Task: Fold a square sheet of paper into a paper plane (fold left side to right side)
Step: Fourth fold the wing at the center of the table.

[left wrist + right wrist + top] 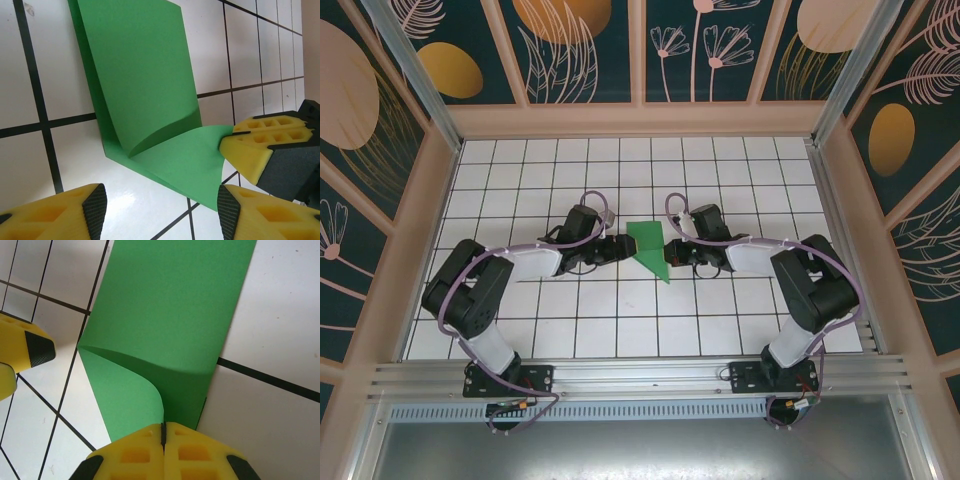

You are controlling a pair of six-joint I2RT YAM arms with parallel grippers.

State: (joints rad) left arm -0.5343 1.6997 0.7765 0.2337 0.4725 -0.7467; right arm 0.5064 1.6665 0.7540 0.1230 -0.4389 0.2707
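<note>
The robot's right gripper is holding the curling flap by its side edge, so it should open and take the paper point(666, 277) near its pointed tip.
The square sheet of paper point(650, 246) is bright green and lies partly folded, with a pointed near end, on the tiled table between both grippers. One flap of the paper point(150, 75) curls up off the layer beneath it point(125, 400). My right gripper point(162, 432) is shut on the edge of that raised flap; I see it in the top view point(671, 251) and at the right of the left wrist view point(260, 145). My left gripper point(161, 212) is open just left of the paper point(626, 248), over the tile, with the paper's near corner by its right pad point(227, 210).
White tiles with black lines cover the table point(620, 320). Patterned walls point(380, 200) close it in on three sides, and a metal rail point(640, 378) with both arm bases runs along the near edge. The left gripper's finger point(25, 347) shows close to the paper.
</note>
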